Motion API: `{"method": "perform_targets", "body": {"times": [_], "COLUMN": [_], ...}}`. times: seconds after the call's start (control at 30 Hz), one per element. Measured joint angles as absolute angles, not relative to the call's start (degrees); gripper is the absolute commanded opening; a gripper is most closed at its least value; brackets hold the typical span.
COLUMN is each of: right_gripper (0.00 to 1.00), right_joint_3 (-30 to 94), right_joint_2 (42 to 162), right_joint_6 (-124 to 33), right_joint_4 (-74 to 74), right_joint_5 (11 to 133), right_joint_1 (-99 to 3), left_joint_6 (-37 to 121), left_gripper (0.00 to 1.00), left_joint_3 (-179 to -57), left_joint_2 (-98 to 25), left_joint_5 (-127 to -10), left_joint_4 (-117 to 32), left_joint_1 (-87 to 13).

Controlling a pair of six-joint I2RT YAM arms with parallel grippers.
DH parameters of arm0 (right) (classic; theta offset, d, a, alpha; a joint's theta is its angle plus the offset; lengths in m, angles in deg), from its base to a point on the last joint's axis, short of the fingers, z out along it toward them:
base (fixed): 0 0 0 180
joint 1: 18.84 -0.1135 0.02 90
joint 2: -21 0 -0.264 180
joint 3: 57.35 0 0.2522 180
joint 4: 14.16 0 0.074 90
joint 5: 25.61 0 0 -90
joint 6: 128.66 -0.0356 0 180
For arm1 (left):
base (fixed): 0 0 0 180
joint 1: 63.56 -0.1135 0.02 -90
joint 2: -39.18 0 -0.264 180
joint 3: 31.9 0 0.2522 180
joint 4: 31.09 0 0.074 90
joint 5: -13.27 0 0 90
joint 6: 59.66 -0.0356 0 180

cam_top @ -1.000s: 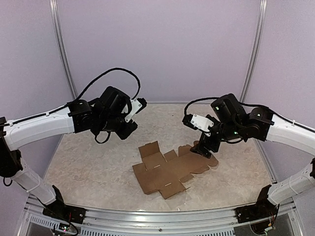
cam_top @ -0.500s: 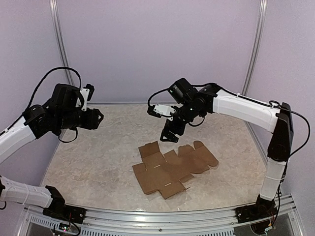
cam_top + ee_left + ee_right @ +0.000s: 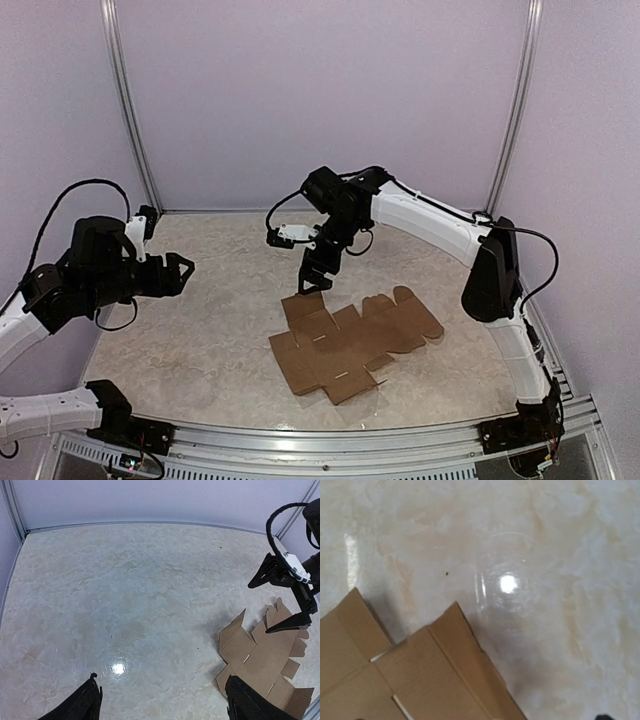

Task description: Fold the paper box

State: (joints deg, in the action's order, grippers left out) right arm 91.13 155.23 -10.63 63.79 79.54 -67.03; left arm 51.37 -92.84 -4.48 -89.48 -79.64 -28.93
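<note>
I will next close my right gripper on the outer edge (image 3: pixel 303 295) (image 3: pixel 501 678) of the paper box's far flap, the one below its fingers.
The paper box (image 3: pixel 350 338) lies flat on the marble table as a brown die-cut sheet with flaps and rounded tabs. My right gripper (image 3: pixel 312 276) hangs open just above the sheet's far-left flap, with nothing between its fingers. The left wrist view shows it (image 3: pixel 278 600) with jaws spread wide over the paper box (image 3: pixel 262 657). In the right wrist view the flap's corner (image 3: pixel 420 675) fills the lower left, and only a dark fingertip (image 3: pixel 604 717) shows at the bottom edge. My left gripper (image 3: pixel 180 270) is open and empty far to the left, well away from the sheet; its fingers (image 3: pixel 82 705) frame bare table.
Lilac walls close the table at the back and sides, with metal posts (image 3: pixel 128 110) in the corners. A metal rail (image 3: pixel 300 440) runs along the near edge. A black cable (image 3: pixel 285 205) loops off the right wrist.
My right arm has swung from the sheet's right side across to above its far-left flap. My left arm has drawn back to the left, and its jaws have opened wider.
</note>
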Motion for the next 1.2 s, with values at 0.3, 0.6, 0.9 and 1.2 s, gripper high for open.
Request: {"method": "perform_targets", "body": {"times": [0.3, 0.6, 0.9, 1.2], "right_gripper": [0.98, 0.93, 0.74, 0.38], "right_joint_3": [93.7, 97.2, 97.3, 97.2], "right_joint_2": [161.3, 166.4, 168.6, 168.8], "right_joint_6": [-9.3, -9.1, -8.3, -8.1], "right_joint_4": [64.6, 62.3, 61.9, 62.3], "right_joint_5": [81.9, 83.5, 83.7, 83.6], "right_joint_1": [-66.9, -66.8, -66.7, -66.7], "left_joint_6": [52.6, 53.0, 53.1, 53.2], "left_gripper": [0.89, 0.89, 0.9, 0.9], "left_joint_3": [-92.6, -92.6, -92.6, -92.6], "left_joint_2": [-3.2, -3.1, -3.7, -5.0], "left_joint_5": [-87.5, -86.4, -86.0, -86.0], "left_joint_4": [-79.3, -79.1, -78.7, -78.1], "left_joint_1": [-29.1, -29.1, -29.1, -29.1]}}
